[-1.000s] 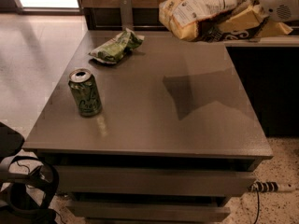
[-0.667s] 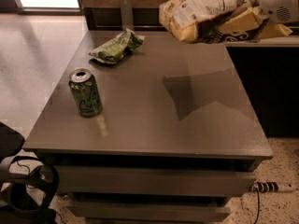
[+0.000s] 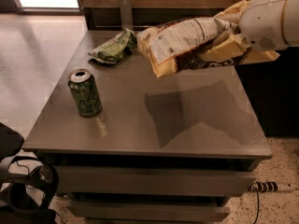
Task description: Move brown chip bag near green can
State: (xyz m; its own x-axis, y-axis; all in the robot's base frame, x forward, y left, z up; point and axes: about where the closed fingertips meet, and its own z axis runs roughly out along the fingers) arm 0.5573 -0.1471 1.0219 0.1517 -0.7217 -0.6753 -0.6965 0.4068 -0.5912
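Next, my gripper sets the brown chip bag down and lets go of it on the grey table [image 3: 138,106] between the green can and the bag's shadow.
The brown chip bag [image 3: 187,43] hangs in the air above the far right part of the grey table [image 3: 187,120], its white printed back panel up and its yellow end pointing left. My gripper [image 3: 236,38] holds it at its right end, coming in from the upper right under the white arm. The green can [image 3: 85,92] stands upright near the table's left edge, well left of and below the bag. The bag casts a shadow on the table's middle.
A smaller green chip bag [image 3: 113,49] lies at the table's far left corner, close to the brown bag's left end. A dark wall panel runs behind the table. Black gear and cables [image 3: 23,190] sit on the floor at lower left.
The brown chip bag and my gripper have moved left and nearer, out over the table; its left end now sits beside the green chip bag. The can has not moved.
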